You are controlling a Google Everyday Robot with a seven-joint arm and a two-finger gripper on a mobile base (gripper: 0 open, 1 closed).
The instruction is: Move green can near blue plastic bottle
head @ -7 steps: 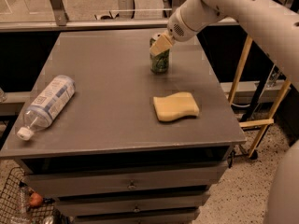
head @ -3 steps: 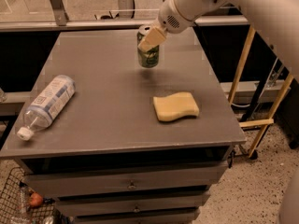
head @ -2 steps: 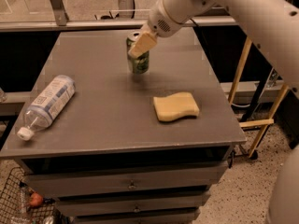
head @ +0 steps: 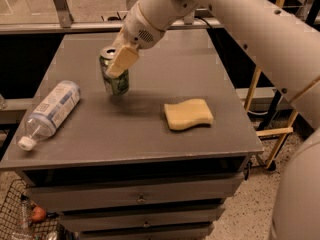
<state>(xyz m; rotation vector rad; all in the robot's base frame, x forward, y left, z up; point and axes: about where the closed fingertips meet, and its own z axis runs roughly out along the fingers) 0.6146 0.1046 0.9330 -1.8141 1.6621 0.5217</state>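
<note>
Next, I release the green can beside the blue plastic bottle's bottom end (head: 90, 115), on the side facing the sponge.
The green can (head: 116, 81) with a silver top is held upright, slightly tilted, just above the grey table top (head: 145, 129), left of centre. My gripper (head: 119, 63) is shut on the can's upper part; one pale finger (head: 123, 60) lies across its front. The blue plastic bottle (head: 50, 110) lies on its side at the table's left edge, white cap toward the front. The can is a short way right of the bottle, apart from it.
A yellow sponge (head: 188, 114) lies on the table right of centre. Drawers (head: 140, 199) sit below the top. A wire basket (head: 25, 219) stands on the floor at the lower left. A metal rail (head: 60, 26) runs behind the table.
My gripper has carried the green can from the table's back right leftward and forward, toward the bottle. The bottle and the sponge have not moved.
</note>
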